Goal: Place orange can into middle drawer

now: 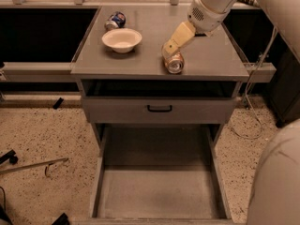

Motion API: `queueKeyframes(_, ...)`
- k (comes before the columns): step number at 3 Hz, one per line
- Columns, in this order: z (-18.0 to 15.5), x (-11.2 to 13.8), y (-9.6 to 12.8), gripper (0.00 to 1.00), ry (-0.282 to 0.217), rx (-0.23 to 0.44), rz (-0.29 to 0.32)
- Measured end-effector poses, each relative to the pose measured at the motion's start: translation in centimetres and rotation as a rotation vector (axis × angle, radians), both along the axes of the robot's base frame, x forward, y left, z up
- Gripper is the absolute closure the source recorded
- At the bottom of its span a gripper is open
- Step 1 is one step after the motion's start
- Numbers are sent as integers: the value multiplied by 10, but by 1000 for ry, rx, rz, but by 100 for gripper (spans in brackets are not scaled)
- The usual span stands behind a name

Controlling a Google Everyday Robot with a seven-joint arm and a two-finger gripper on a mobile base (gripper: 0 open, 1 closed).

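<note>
I need to close my gripper around the sides of the orange can (173, 58), behind the can's silver end.
The orange can (174, 63) lies on its side near the front edge of the cabinet top (211, 55), its silver end facing the camera. My gripper (170, 48) comes in from the upper right and sits directly on the can's rear upper side, touching it. The middle drawer (159, 193) is pulled out low in front of the cabinet, and its grey floor is bare.
A white bowl (122, 39) and a blue-and-white can (115, 20) lying on its side are on the left part of the cabinet top. A closed drawer front with a black handle (159, 108) sits above the open drawer. A cable (251, 111) hangs at the right.
</note>
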State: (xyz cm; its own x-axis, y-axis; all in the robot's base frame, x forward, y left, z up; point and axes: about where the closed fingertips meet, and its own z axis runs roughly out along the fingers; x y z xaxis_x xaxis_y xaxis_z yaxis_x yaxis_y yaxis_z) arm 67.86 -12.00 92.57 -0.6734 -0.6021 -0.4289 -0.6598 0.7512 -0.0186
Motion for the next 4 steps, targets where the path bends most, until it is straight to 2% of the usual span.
queueKeyframes(1,-19,20,4,0,34,19,-110)
queueKeyframes(2,-33,44,11,0,64,69,-256)
queueKeyframes(3,-35,44,12,0,75,80,-286)
queueKeyframes(4,-45,45,16,0,91,76,-287)
